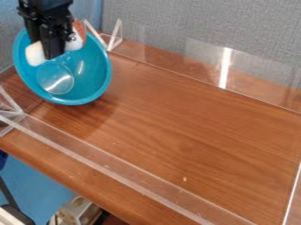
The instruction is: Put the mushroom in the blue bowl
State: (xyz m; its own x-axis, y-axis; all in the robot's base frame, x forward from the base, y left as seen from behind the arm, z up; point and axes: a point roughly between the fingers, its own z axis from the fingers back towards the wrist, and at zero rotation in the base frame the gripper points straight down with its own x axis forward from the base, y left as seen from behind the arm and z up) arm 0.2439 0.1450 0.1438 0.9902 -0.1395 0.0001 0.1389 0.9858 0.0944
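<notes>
I will let go of the mushroom, now over the bowl's back half, with my gripper low inside the blue bowl [45, 94], near the bowl's front rim.
The blue bowl [94, 86] stands at the table's far left corner, tipped so its glossy inside faces the camera. My black gripper [51, 51] points straight down over the bowl's back half, its tip just inside the rim. It is shut on the mushroom [38, 52], which shows as a cream-white lump at the fingertips. The reddish cap shows beside the fingers. Another pale patch [76, 40] sits on the gripper's right side; I cannot tell what it is.
The wooden table top [188, 123] is fenced by low clear acrylic walls [177, 66] at the back, left and front. A grey fabric backdrop rises behind. The table's front edge drops off at the lower left.
</notes>
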